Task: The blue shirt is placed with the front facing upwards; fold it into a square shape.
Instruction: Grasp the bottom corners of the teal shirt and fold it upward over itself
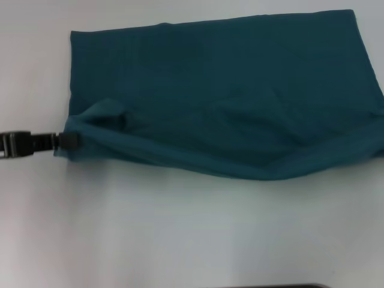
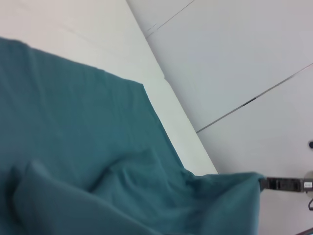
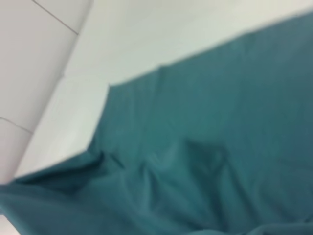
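Next, I release the blue shirt's near corner with my left gripper at the shirt's far edge (image 1: 91, 25), by its opposite far corner.
The blue shirt (image 1: 222, 96) lies across the far half of the white table as a wide, plain teal band with no letters showing. Its near edge is rumpled and lifted. My left gripper (image 1: 68, 141) comes in from the left and is shut on the shirt's near left corner, which rises in a small fold. The head view does not show my right gripper. In the left wrist view, the right gripper (image 2: 266, 183) appears far off as a dark bar shut on the shirt's opposite near corner (image 2: 247, 182). The right wrist view shows only the shirt (image 3: 205, 147), the table and the floor.
The white table (image 1: 180, 228) stretches bare between the shirt and the near edge. A thin dark strip (image 1: 276, 286) shows at the bottom edge of the head view. Beyond the table's edge, the wrist views show pale floor (image 2: 234, 58) with seams.
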Robot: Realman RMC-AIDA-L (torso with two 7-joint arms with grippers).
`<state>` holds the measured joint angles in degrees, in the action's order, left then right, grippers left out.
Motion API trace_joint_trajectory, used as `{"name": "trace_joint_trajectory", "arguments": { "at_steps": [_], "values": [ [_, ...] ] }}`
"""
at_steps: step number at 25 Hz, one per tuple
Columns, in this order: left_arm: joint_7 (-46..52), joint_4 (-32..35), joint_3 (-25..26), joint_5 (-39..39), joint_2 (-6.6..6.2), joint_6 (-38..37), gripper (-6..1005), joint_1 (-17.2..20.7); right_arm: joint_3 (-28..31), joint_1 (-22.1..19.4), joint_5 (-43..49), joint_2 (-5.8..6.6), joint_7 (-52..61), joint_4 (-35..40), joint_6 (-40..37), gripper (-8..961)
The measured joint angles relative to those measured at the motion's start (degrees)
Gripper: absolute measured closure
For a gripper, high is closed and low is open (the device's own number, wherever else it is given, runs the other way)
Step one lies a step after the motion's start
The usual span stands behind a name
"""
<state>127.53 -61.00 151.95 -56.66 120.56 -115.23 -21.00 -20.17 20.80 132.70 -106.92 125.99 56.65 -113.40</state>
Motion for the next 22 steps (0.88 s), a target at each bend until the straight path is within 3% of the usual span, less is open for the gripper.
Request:
{"name": "trace_joint_trajectory", "arguments": {
  "at_steps": [2,6,7,12,16,22],
  "values": [
    [-0.08,1.29,0.02,-0.01,-0.57,0.80,973,-1.30,0.44,1.99,-0.70,0.06,0.37,-0.01,0.73,914],
    [-0.54,6.41,0.85,-0.03,-3.18,3.68,974,-5.24,0.65,6.24,-0.72,0.50,1.20,-1.04,4.60,914],
    [-0.68,7.72,1.19,-0.03,-4.13,4.87,974,-6.49,0.42,8.50,-0.74,1.30,1.65,-2.82,7.59,914],
    [-1.37,12.80,1.40,-0.03,-7.00,11.53,974,-11.06,-0.48,12.61,-0.42,3.02,1.91,-7.98,13.78,914],
    [-2.21,16.55,1.00,-0.03,-7.88,20.70,973,-15.01,-2.32,15.75,-0.34,3.60,2.91,-10.31,19.24,914],
    [-3.82,23.95,-2.25,0.43,-8.31,36.99,974,-20.06,-6.18,19.11,-0.32,3.03,5.24,-12.25,28.41,914]
  ]
}}
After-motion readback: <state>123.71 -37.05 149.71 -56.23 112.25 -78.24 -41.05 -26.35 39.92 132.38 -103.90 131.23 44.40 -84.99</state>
